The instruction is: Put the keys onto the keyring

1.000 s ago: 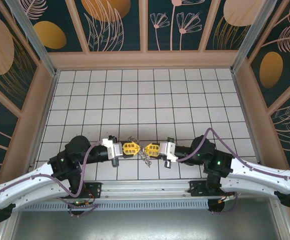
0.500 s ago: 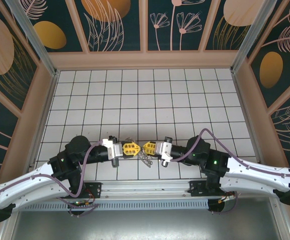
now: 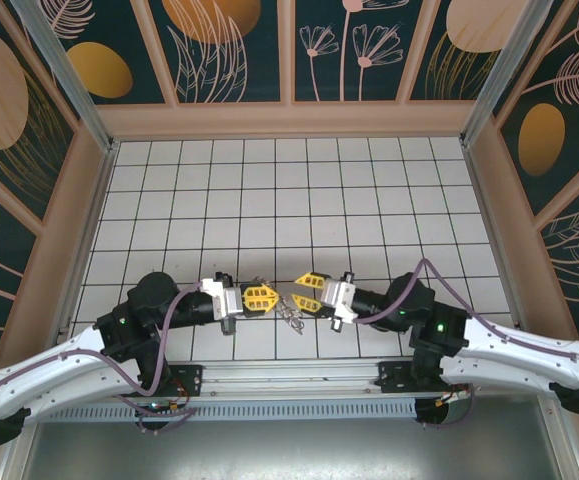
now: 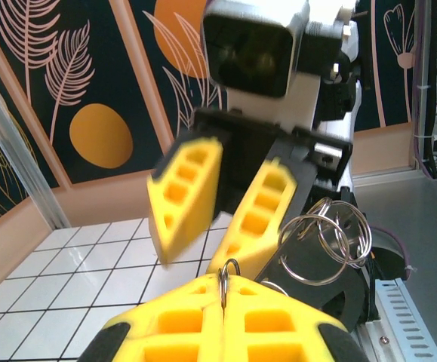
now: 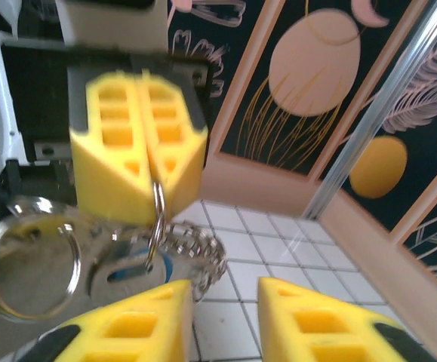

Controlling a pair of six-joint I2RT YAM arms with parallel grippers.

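Observation:
The split ring in my left gripper is next to the open fingers of my right gripper, so next my right gripper lines up and pinches the ring's free edge (image 5: 151, 261).
My left gripper (image 4: 224, 292) is shut on a thin silver split ring of the keyring (image 4: 225, 273), which pokes up from between the yellow pads. From that ring hang more silver rings (image 4: 330, 238), a bead chain (image 5: 201, 254) and a silver key with a blue head (image 5: 138, 269). The bunch (image 3: 290, 313) dangles well above the tiles, near the front edge. My right gripper (image 5: 222, 300) faces the left gripper (image 3: 272, 297) a short way off. Its jaws are open, nothing between them, just below the key.
A white tiled floor (image 3: 289, 190) stretches behind the two grippers. Wooden walls with dark leaf panels (image 3: 289, 50) close in the back and sides. A metal rail (image 3: 289, 375) runs along the near edge, between the arm bases.
My right gripper was shut against the left one's tips; it has opened and drawn back slightly to the right. The left gripper has kept its hold on the ring.

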